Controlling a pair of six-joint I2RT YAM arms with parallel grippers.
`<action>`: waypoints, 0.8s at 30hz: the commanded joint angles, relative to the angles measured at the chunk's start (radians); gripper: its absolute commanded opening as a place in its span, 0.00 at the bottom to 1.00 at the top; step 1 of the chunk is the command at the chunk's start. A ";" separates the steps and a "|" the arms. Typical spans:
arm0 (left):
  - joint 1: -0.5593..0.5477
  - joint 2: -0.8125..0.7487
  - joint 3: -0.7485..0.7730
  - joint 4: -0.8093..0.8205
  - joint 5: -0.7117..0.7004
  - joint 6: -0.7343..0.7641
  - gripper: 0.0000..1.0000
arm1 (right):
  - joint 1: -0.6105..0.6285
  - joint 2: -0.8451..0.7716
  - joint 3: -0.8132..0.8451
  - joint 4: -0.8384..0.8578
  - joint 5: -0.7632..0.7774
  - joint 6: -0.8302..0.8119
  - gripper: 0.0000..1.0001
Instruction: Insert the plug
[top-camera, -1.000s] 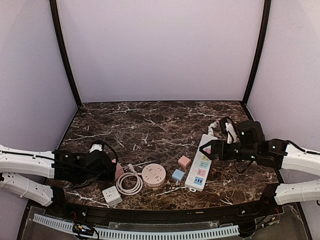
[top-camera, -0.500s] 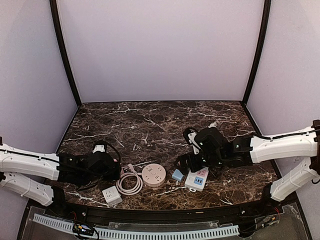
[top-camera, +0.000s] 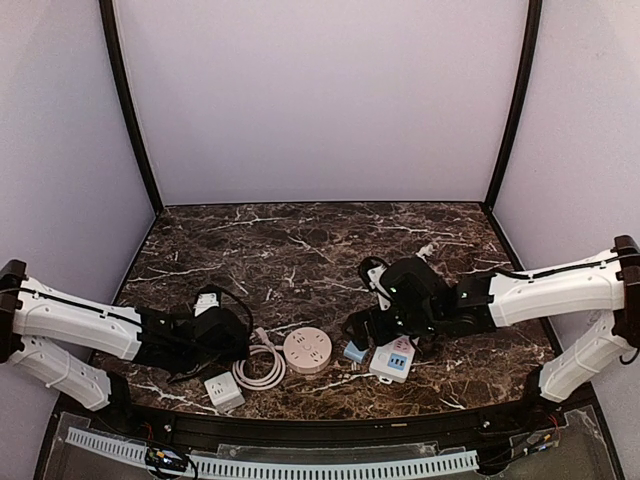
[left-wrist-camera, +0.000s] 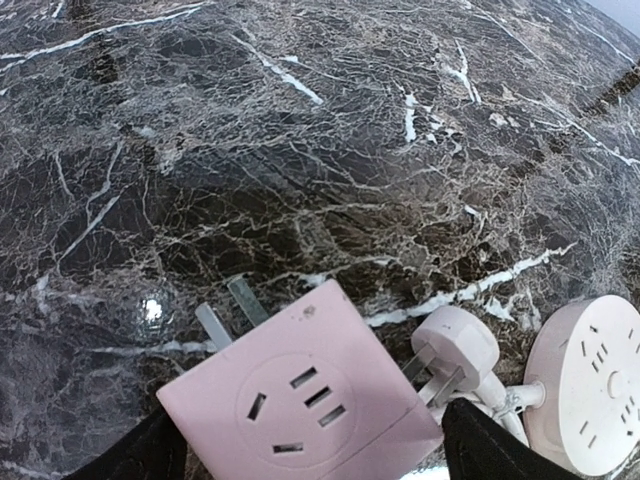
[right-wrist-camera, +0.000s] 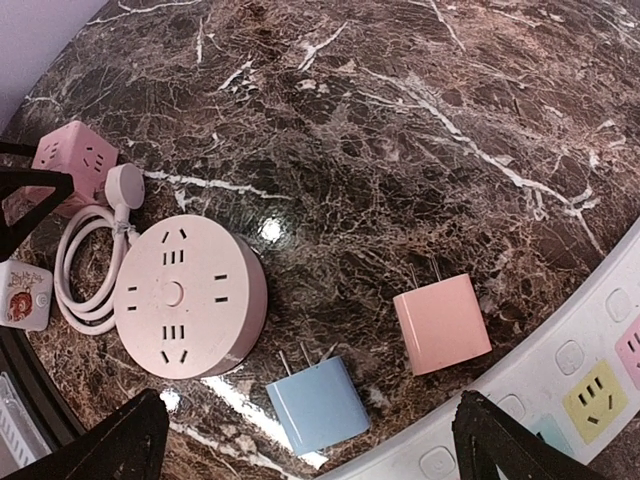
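The pink cube socket (left-wrist-camera: 386, 362) sits crooked between the fingers of the robot's left gripper, so the left gripper needs to close further and straighten it between the fingers before lifting it.
My left gripper (top-camera: 238, 335) (left-wrist-camera: 315, 420) is open around a pink cube socket (left-wrist-camera: 300, 400) (right-wrist-camera: 75, 160), one finger on each side, its two flat prongs pointing away. A white round plug (left-wrist-camera: 455, 345) (right-wrist-camera: 123, 185) lies right beside the cube, on the coiled cable (top-camera: 260, 368) of a round pink socket (top-camera: 307, 351) (right-wrist-camera: 185, 300). My right gripper (top-camera: 365, 330) (right-wrist-camera: 310, 410) is open, hovering above a blue charger (right-wrist-camera: 318, 405) (top-camera: 355, 350) and a pink charger (right-wrist-camera: 442, 322), both lying flat.
A white power strip (top-camera: 395, 358) (right-wrist-camera: 560, 400) with coloured sockets lies under my right arm, to the right of the chargers. A small white cube socket (top-camera: 224, 391) (right-wrist-camera: 22, 295) sits near the front edge of the marble table (top-camera: 300, 250).
My right arm has swung left from over the power strip to above the two chargers. My left gripper has slid right over the pink cube socket, which it now covers in the top view.
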 joint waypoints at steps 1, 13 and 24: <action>-0.004 0.051 0.056 0.016 -0.030 0.007 0.88 | 0.017 0.019 0.001 0.061 -0.004 -0.012 0.99; -0.003 0.163 0.169 -0.027 -0.134 0.049 0.70 | 0.026 0.035 -0.014 0.097 -0.015 -0.013 0.99; -0.003 0.185 0.149 -0.037 -0.136 0.055 0.89 | 0.026 0.040 -0.013 0.116 -0.024 -0.022 0.98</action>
